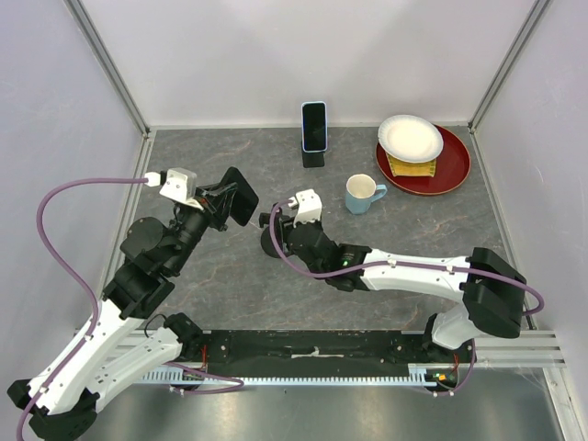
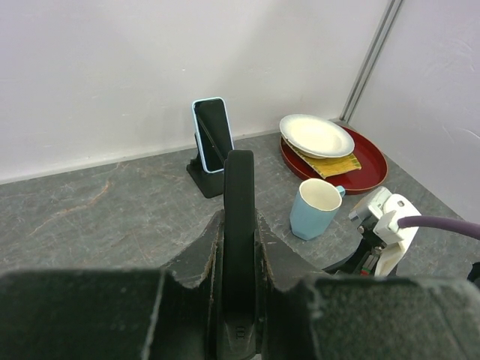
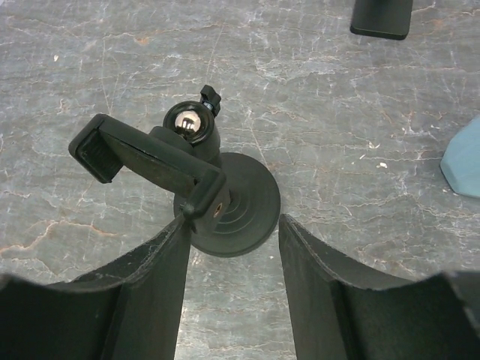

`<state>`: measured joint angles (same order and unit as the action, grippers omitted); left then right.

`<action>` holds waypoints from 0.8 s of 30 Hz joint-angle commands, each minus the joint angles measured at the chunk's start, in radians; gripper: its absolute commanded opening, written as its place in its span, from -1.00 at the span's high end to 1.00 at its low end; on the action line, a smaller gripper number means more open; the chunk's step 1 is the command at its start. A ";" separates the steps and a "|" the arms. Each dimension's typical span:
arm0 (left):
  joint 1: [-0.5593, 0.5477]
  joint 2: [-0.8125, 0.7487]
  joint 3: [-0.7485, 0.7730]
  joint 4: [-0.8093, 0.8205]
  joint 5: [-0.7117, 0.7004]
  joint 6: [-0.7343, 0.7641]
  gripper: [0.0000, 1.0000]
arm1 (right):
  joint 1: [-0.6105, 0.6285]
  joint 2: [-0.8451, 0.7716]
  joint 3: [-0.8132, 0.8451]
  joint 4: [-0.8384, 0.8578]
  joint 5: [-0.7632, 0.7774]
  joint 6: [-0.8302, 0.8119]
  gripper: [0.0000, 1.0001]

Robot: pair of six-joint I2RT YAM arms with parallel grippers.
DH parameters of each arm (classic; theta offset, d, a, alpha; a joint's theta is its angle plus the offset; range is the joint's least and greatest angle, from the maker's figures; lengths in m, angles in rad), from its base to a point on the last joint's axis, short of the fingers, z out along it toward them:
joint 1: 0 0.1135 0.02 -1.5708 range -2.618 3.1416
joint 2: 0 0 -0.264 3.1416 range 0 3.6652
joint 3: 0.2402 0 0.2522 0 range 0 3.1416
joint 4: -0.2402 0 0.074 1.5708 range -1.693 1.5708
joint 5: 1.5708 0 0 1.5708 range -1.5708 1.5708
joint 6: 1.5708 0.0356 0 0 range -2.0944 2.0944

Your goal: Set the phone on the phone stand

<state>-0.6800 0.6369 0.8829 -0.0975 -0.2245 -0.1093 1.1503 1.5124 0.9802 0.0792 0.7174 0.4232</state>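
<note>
The near end of the phone stand's clamp is between my right gripper's open fingers, so that gripper should next pull the stand to the right by that end (image 3: 206,193) before the phone goes in.
My left gripper (image 1: 227,204) is shut on a black phone (image 1: 242,197) and holds it on edge above the table; in the left wrist view the phone (image 2: 239,195) stands upright between the two fingers (image 2: 196,259). A black phone stand (image 3: 229,210) with a round base, a ball joint and a clamp arm (image 3: 142,157) sits on the table. My right gripper (image 3: 234,222) is open, its fingertips on either side of the clamp's near end. In the top view the stand (image 1: 272,243) (image 1: 273,230) lies under the right gripper.
A second phone in a light-blue case (image 1: 314,125) leans on its own black stand (image 1: 313,158) by the back wall. A light-blue cup (image 1: 362,194) stands right of centre. A white plate (image 1: 410,138) on a yellow cloth rests on a red plate (image 1: 448,173) at the back right.
</note>
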 commanded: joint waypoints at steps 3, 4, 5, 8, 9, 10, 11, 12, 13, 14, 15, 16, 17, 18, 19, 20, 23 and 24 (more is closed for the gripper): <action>0.005 -0.003 0.014 0.114 0.030 -0.006 0.95 | -0.027 -0.029 0.005 -0.001 0.030 -0.021 -0.12; 0.005 -0.003 0.014 0.114 0.028 -0.006 0.95 | -0.031 -0.031 0.003 -0.001 0.028 -0.026 -0.11; 0.005 -0.003 0.014 0.114 0.030 -0.006 0.95 | -0.040 -0.031 0.002 -0.001 0.025 -0.027 -0.11; 0.005 0.000 0.016 0.114 0.034 -0.007 0.95 | -0.058 -0.038 -0.006 0.001 0.013 -0.041 -0.10; 0.007 0.000 0.014 0.114 0.036 -0.007 0.95 | -0.060 -0.041 -0.011 0.007 -0.004 -0.053 -0.10; 0.005 0.001 0.014 0.113 0.037 -0.007 0.95 | -0.060 -0.041 -0.012 0.013 -0.013 -0.084 -0.09; 0.005 0.003 0.014 0.113 0.039 -0.007 0.95 | -0.060 -0.038 -0.014 0.022 -0.019 -0.101 -0.08; 0.005 0.003 0.014 0.113 0.045 -0.007 0.96 | -0.061 -0.037 -0.017 0.025 -0.029 -0.116 -0.07; 0.005 0.006 0.014 0.113 0.047 -0.007 0.95 | -0.063 -0.035 -0.017 0.028 -0.032 -0.130 0.05; 0.005 0.009 0.016 0.113 0.051 -0.007 0.95 | -0.064 -0.037 -0.023 0.036 -0.038 -0.159 0.11; 0.005 0.009 0.016 0.111 0.059 -0.007 0.96 | -0.067 -0.037 -0.029 0.040 -0.048 -0.172 0.16; 0.005 0.012 0.018 0.110 0.063 -0.007 0.96 | -0.069 -0.040 -0.034 0.047 -0.055 -0.185 0.24; 0.005 0.021 0.019 0.108 0.070 -0.007 0.95 | -0.072 -0.043 -0.046 0.062 -0.062 -0.210 0.29; 0.007 0.024 0.022 0.107 0.088 -0.007 0.95 | -0.075 -0.046 -0.052 0.070 -0.085 -0.224 0.33; 0.005 0.029 0.024 0.105 0.099 -0.007 0.95 | -0.075 -0.049 -0.060 0.079 -0.099 -0.237 0.39; 0.005 0.041 0.028 0.104 0.109 -0.007 0.95 | -0.083 -0.057 -0.080 0.100 -0.111 -0.250 0.42; 0.005 0.063 0.039 0.104 0.160 -0.007 0.95 | -0.098 -0.075 -0.113 0.137 -0.185 -0.303 0.36; 0.007 0.082 0.044 0.104 0.187 -0.009 0.95 | -0.103 -0.078 -0.121 0.145 -0.194 -0.314 0.32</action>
<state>-0.6792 0.6918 0.8829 -0.0975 -0.1238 -0.1097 1.0748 1.4773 0.9005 0.1589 0.5930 0.2035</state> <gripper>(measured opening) 0.198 0.309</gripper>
